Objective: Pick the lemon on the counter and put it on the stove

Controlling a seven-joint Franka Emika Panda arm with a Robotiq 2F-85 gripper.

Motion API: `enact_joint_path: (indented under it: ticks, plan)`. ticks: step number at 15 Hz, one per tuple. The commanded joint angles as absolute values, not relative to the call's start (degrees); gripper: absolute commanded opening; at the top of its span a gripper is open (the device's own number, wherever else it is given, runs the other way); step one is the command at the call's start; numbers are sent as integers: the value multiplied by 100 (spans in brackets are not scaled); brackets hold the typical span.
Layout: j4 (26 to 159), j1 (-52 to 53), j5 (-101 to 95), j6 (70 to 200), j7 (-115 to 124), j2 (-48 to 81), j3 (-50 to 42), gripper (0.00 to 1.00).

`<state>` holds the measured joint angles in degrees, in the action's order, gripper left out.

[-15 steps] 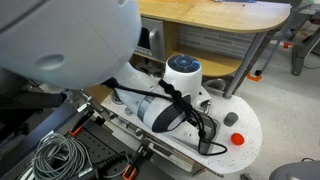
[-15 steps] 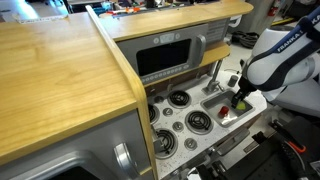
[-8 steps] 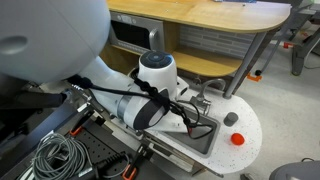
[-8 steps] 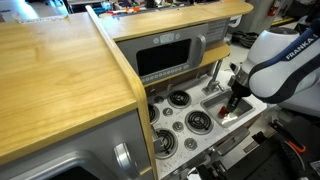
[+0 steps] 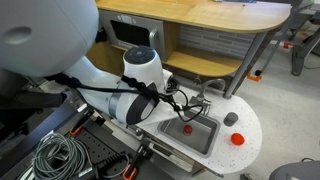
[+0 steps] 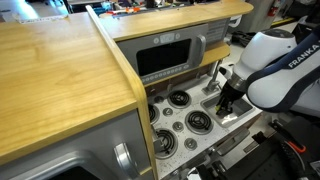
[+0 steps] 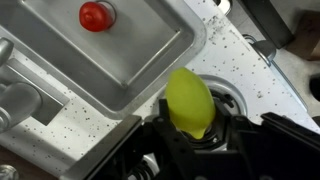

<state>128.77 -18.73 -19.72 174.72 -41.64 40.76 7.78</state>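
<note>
The robot's gripper will release the yellow lemon on the black, silver-ringed burner (image 5: 151,111) (image 7: 202,128) beside the grey sink basin.
The yellow lemon (image 7: 189,100) is held between my gripper's fingers (image 7: 190,128) in the wrist view. It hangs over the rim of a black, silver-ringed burner (image 7: 228,95), just past the corner of the grey sink basin (image 7: 110,60). In an exterior view the gripper (image 6: 224,104) sits at the boundary between the sink and the stove (image 6: 190,118); the lemon shows at its tip. In an exterior view (image 5: 165,100) the arm hides the gripper, the lemon and the stove. The white speckled counter (image 5: 252,125) lies around the sink.
A small red round item (image 7: 97,15) lies in the sink basin (image 5: 203,137). One more red item and a grey one sit on the counter's far end. A tan wooden shelf (image 6: 50,80) and a toy microwave (image 6: 170,57) stand over the stove. A faucet (image 6: 215,72) rises behind the sink.
The arm has moved from over the sink and counter end toward the stove, carrying the lemon. The sink and its red item have come into open view.
</note>
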Motion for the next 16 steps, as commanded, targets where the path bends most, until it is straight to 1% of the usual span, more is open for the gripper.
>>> enact_joint_path:
  ticks: [1,6,11,16]
  plan:
    - [12980,-1773,-2157,17630,-4454,4093,729,19]
    - [12882,-1403,-2518,17792,-5021,4150,400,19]
    - [12701,-608,-2941,18022,-5249,4301,-239,19]
    - [12544,-18,-3081,18156,-5257,4580,-565,19]
